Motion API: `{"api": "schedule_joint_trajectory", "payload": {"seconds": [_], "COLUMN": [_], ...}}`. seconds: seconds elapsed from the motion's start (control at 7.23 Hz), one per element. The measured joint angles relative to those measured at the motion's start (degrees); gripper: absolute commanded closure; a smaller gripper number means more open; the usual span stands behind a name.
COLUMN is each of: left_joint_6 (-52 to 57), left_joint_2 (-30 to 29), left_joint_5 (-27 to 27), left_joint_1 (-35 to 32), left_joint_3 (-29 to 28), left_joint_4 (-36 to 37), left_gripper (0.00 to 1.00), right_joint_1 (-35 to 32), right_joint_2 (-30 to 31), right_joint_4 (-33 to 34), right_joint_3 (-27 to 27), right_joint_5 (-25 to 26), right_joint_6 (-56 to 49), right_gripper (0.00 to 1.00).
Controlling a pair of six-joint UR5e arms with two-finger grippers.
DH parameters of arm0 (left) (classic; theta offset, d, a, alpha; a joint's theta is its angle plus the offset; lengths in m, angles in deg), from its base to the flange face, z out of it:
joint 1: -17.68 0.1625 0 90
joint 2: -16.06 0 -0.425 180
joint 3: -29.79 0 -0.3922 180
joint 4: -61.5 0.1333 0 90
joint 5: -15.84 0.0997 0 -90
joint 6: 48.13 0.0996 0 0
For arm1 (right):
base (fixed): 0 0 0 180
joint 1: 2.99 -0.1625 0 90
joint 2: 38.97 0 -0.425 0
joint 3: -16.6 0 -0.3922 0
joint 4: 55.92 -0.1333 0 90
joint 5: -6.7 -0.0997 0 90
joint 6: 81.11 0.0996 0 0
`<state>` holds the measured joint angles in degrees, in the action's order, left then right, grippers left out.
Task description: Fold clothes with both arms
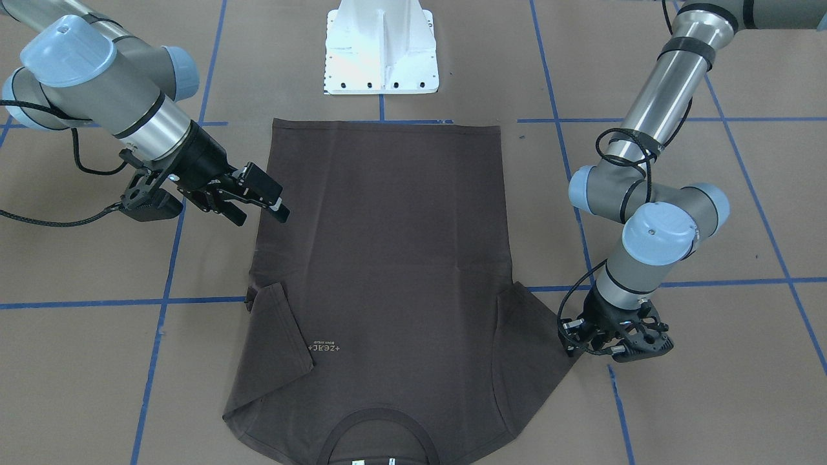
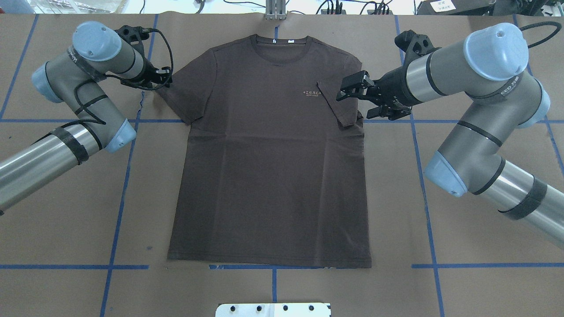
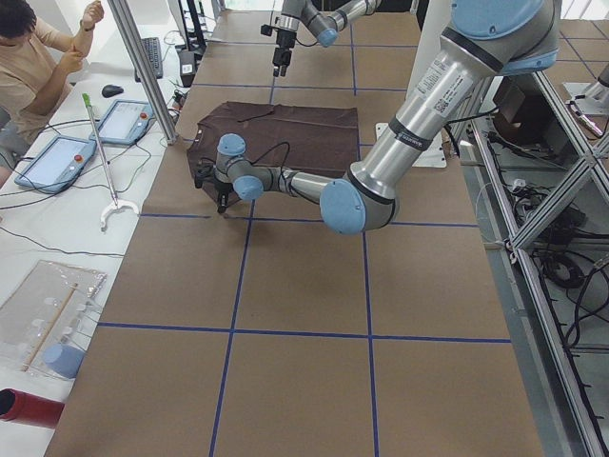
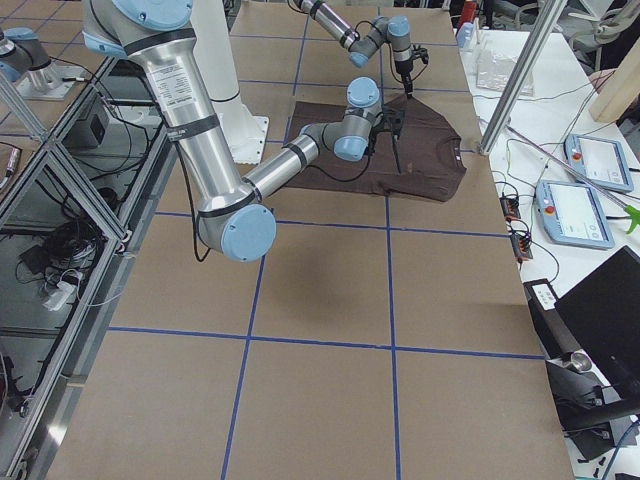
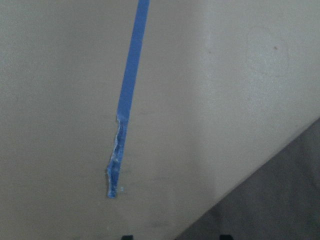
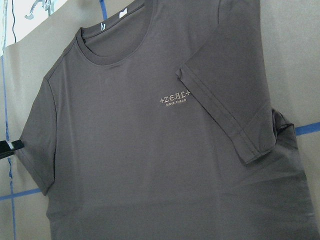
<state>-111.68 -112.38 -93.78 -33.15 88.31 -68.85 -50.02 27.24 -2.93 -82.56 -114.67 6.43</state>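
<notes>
Next, I need to grip the spread-out sleeve's outer corner with my left gripper and bring it over the T-shirt's chest, just inside (image 1: 490,365) that sleeve's seam.
The dark brown T-shirt (image 2: 269,167) lies flat and front up, collar on the far side (image 1: 387,258). Its sleeve on my right side (image 2: 337,103) is folded in over the chest, beside the pale lettering (image 6: 174,98). The other sleeve (image 2: 187,97) lies spread out. My left gripper (image 2: 165,81) is low at that sleeve's outer edge (image 1: 572,345). Its wrist view shows two fingertips apart at the bottom edge and the sleeve corner (image 5: 280,200). My right gripper (image 2: 354,102) is open and empty, above the shirt's side next to the folded sleeve (image 1: 261,216).
The white pedestal base (image 1: 381,51) stands at the shirt's hem end. Blue tape lines (image 2: 119,207) grid the brown table. A person (image 3: 33,67) and tablets (image 3: 57,157) are beyond the far edge. An aluminium post (image 4: 515,75) stands near the collar.
</notes>
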Motion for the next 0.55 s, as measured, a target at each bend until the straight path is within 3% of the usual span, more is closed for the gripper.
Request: {"api": "schedule_joint_trajectory", "payload": {"seconds": [0.55], "left_joint_6": [-1.1], "left_joint_2": [-0.6], "left_joint_5": [-0.6], "left_joint_1": [0.1], "left_joint_3": [3.5], "left_joint_4": [0.9], "left_gripper": [1.0], "right_joint_1": [-0.1], "right_joint_2": [0.1], "right_joint_4": [0.0], "right_joint_3": [-0.1], "right_joint_5": [0.0], "right_joint_6": [-0.1], "right_gripper": [0.01]}}
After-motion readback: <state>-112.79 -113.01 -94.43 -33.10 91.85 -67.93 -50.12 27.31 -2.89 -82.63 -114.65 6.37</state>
